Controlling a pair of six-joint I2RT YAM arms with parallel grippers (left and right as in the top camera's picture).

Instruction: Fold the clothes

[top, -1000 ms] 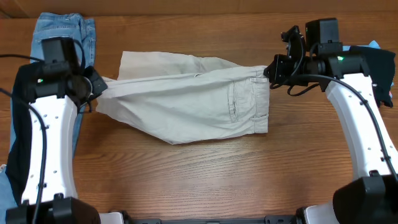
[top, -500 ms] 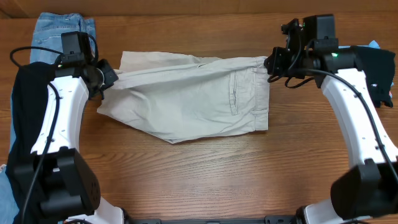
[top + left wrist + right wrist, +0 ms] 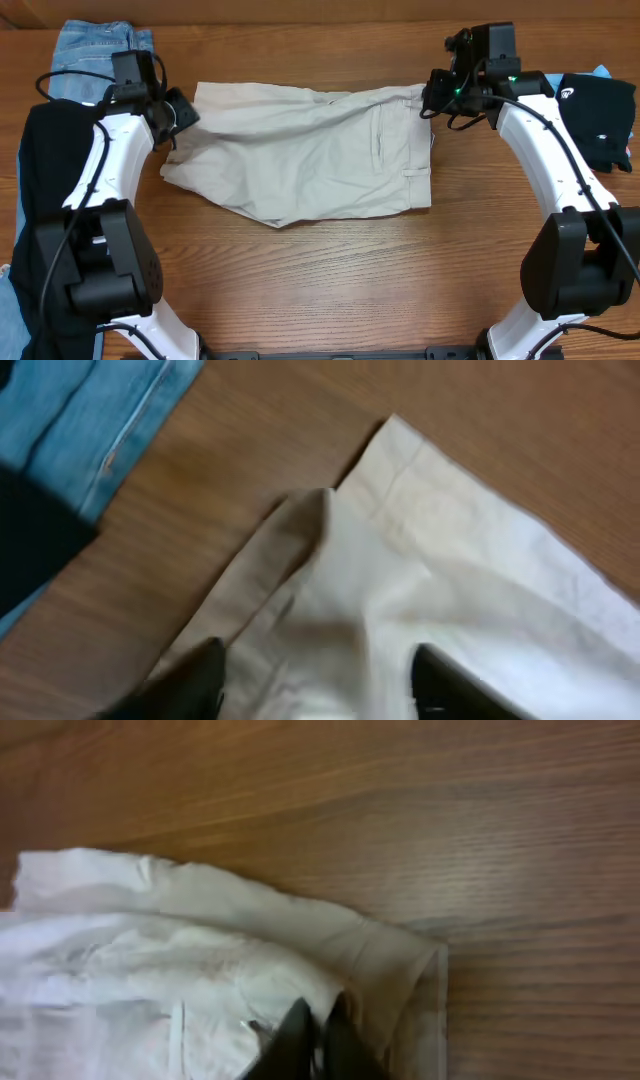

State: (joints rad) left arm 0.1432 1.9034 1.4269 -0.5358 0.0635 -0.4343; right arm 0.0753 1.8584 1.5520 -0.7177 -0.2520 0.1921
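The upper leg leaves the lower leg's far corner uncovered, so the robot's right gripper should steady the trousers by the pocket (image 3: 388,148) while the left gripper straightens the hem.
The clothes in hand are light beige trousers (image 3: 310,150), lying folded lengthwise across the middle of the table, waistband to the right. My left gripper (image 3: 185,112) hovers at the leg ends on the left; in the left wrist view its gripper (image 3: 320,675) stands open, fingers wide apart over the hem (image 3: 450,560), holding nothing. My right gripper (image 3: 428,100) is at the far waistband corner. The right wrist view shows this gripper (image 3: 322,1035) with its fingers pressed close together on a fold of the beige fabric (image 3: 150,950).
Blue jeans (image 3: 100,50) lie at the far left, also in the left wrist view as jeans (image 3: 90,410). A black garment (image 3: 45,200) lies along the left edge under the left arm. Another dark garment (image 3: 600,120) sits at the far right. Bare wooden table (image 3: 330,280) lies in front.
Both arms moved toward the far side of the table, drawing the top layer over. The left gripper opened and let go of the leg ends, which are still rumpled and raised in a fold.
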